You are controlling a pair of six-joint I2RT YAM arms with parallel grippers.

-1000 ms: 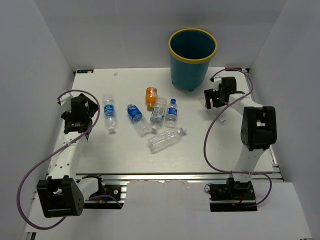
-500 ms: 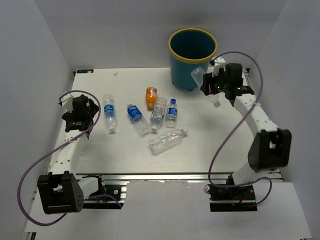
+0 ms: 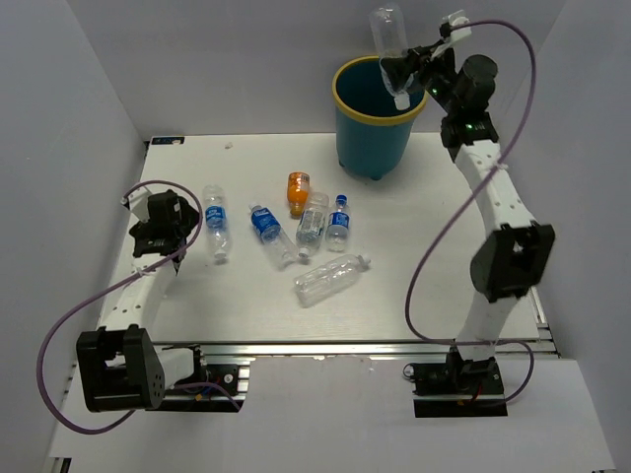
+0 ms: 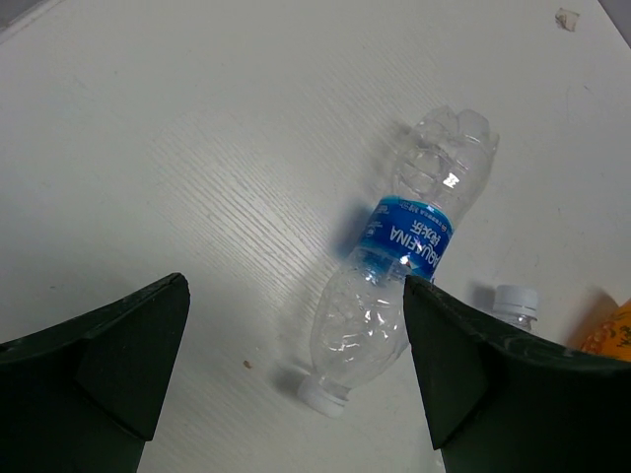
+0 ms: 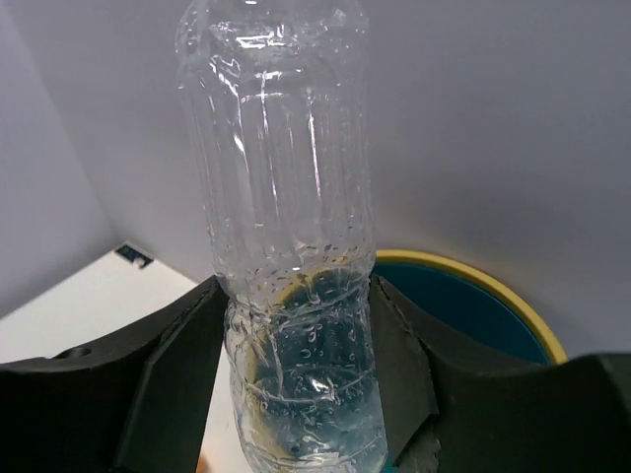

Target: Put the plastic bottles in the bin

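The blue-labelled bottle lying nearest to my left gripper has a clear part (image 3: 218,240) (image 4: 353,330) between its label and cap. My left gripper will close on it there.
My right gripper (image 3: 402,71) is shut on a plain clear bottle (image 3: 389,37), held cap down high over the rim of the teal bin (image 3: 379,126); the right wrist view shows the bottle (image 5: 286,236) between my fingers (image 5: 177,374) with the bin's yellow rim (image 5: 493,291) behind. My left gripper (image 3: 170,223) is open and empty, just left of a blue-labelled bottle (image 3: 215,222) lying on the table, which also shows in the left wrist view (image 4: 399,286). Several more bottles lie mid-table: an orange one (image 3: 298,189), blue-labelled ones (image 3: 266,229) (image 3: 338,223), clear ones (image 3: 312,222) (image 3: 328,277).
White table (image 3: 434,286) inside grey walls on three sides. A purple cable loops from each arm. A white cap (image 4: 515,301) and an orange edge (image 4: 611,335) show at the right of the left wrist view.
My right arm has lifted the clear bottle from the table beside the bin up and back, to above the bin's rim. My left gripper has shifted only slightly.
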